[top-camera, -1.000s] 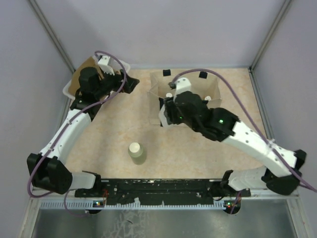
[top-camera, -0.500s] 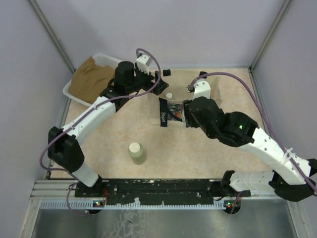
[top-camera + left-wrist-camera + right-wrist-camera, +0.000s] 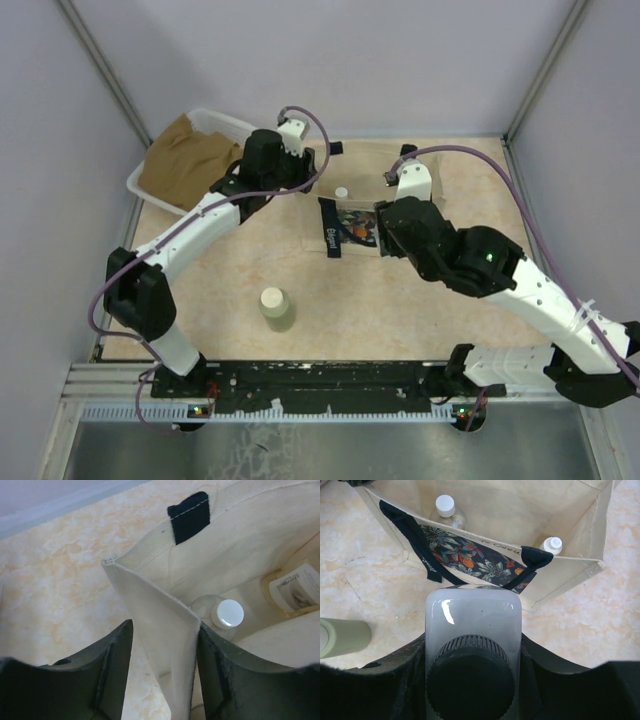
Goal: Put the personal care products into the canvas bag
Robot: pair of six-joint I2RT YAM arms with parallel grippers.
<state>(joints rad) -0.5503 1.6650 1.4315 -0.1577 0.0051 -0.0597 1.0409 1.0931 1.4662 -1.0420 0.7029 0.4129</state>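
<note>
My right gripper is going to release the white bottle, now held just in front of the bag, inside the canvas bag (image 3: 361, 198) (image 3: 518, 533), in between the white-capped bottles that are behind the floral panel.
The canvas bag (image 3: 352, 222) stands open at mid-table, floral panel toward me. My right gripper (image 3: 473, 650) is shut on the white bottle with the black cap (image 3: 472, 615), held just in front of the bag's near wall (image 3: 470, 555). My left gripper (image 3: 162, 675) straddles the bag's left wall (image 3: 165, 630); the right finger (image 3: 217, 675) touches the canvas, and a gap shows at the left finger. Two white-capped bottles (image 3: 445, 504) (image 3: 552, 544) lie inside the bag. The pale green bottle (image 3: 276, 308) stands alone on the table, nearer to me.
A white plastic tub with brown cloth (image 3: 185, 160) sits at the back left. The enclosure's walls close in the table at the back and sides. The left arm stretches diagonally from the near left across to the bag.
The left arm swung from the tub to the bag's left wall and its jaws narrowed around it. The right gripper shifted right along the bag's front with the bottle.
</note>
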